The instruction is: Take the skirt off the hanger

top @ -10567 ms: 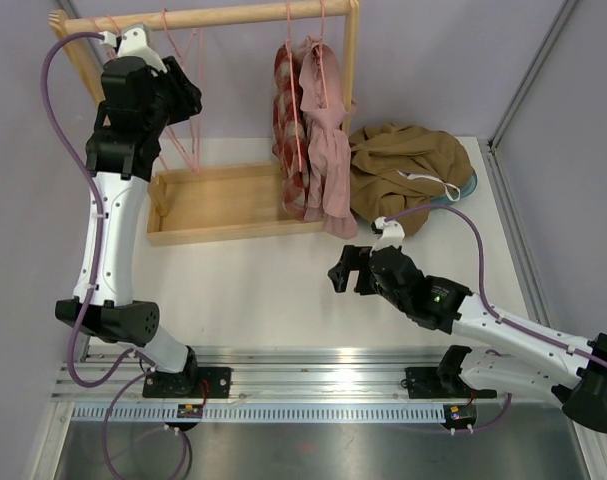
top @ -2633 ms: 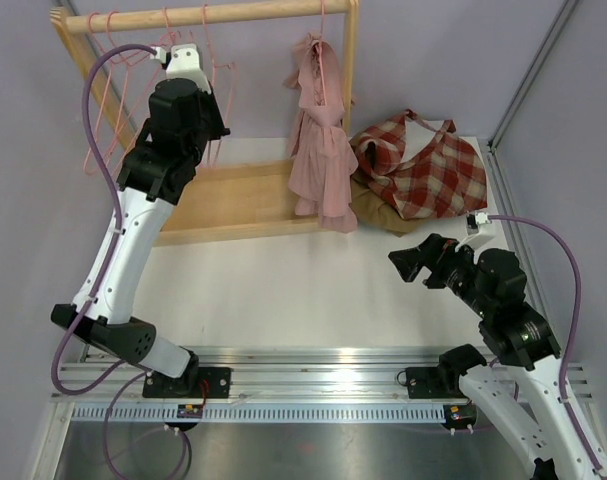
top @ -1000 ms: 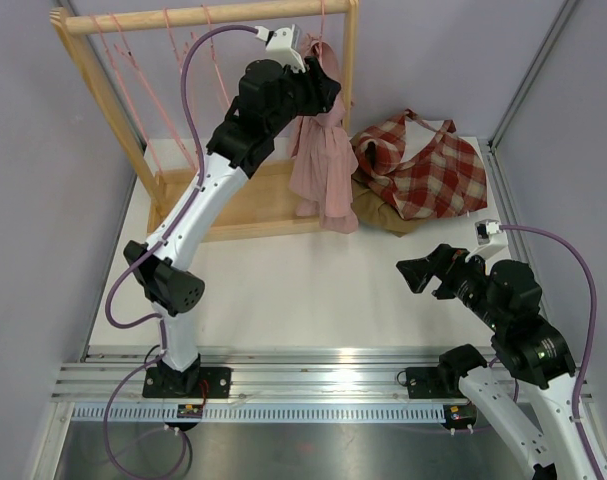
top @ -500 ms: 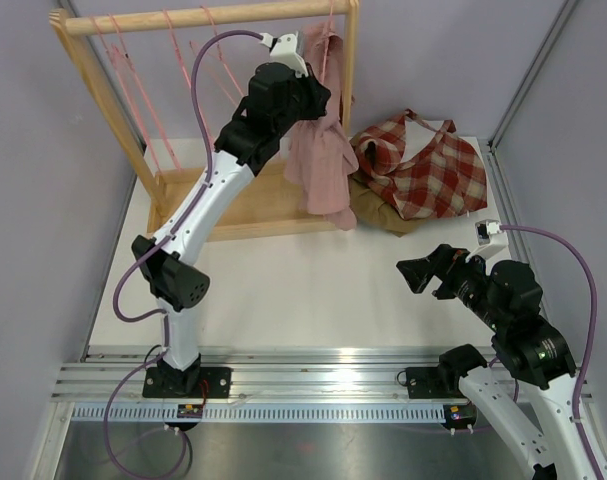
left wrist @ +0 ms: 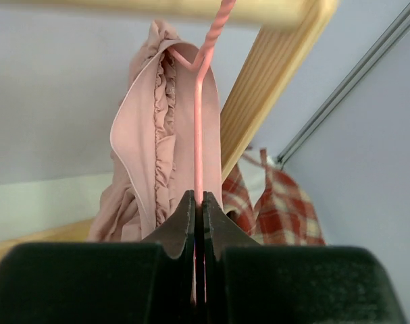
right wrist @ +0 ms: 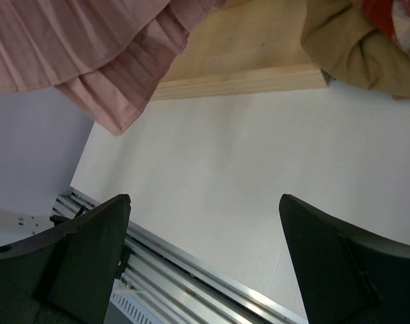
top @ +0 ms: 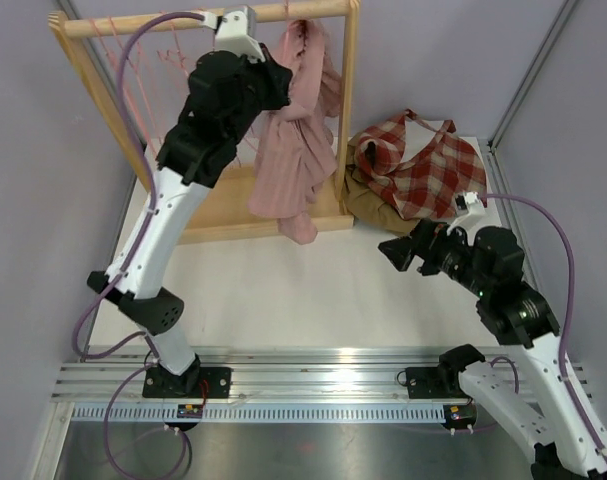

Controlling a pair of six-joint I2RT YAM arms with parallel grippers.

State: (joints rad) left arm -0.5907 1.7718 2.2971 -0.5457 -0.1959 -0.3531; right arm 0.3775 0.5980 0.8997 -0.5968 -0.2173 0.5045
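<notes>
I move my right gripper to the pale pink skirt next and close it on the skirt's hanging folds point(top: 277, 182), slightly above its hem.
A pale pink skirt point(top: 288, 150) hangs from a pink wire hanger point(left wrist: 197, 128) on the wooden rail point(top: 183, 17), swung out to the left. In the left wrist view the skirt point(left wrist: 150, 155) drapes over the hanger's shoulder. My left gripper point(left wrist: 197, 202) is shut on the hanger's wire just below the hook; from above it point(top: 275, 80) sits high beside the skirt's top. My right gripper point(top: 395, 250) is open over the white table, right of the skirt's hem point(right wrist: 123, 81), holding nothing.
The wooden rack's post point(top: 349, 90) and base tray point(top: 223, 215) stand behind the skirt. Several empty pink hangers point(top: 133, 70) hang at the rail's left end. A red plaid garment point(top: 423, 165) lies on a tan one point(top: 368, 205) at right.
My left gripper closed on the hanger wire and pulled left along the rail, swinging the skirt out leftward. My right arm moved forward and left toward the skirt's hem.
</notes>
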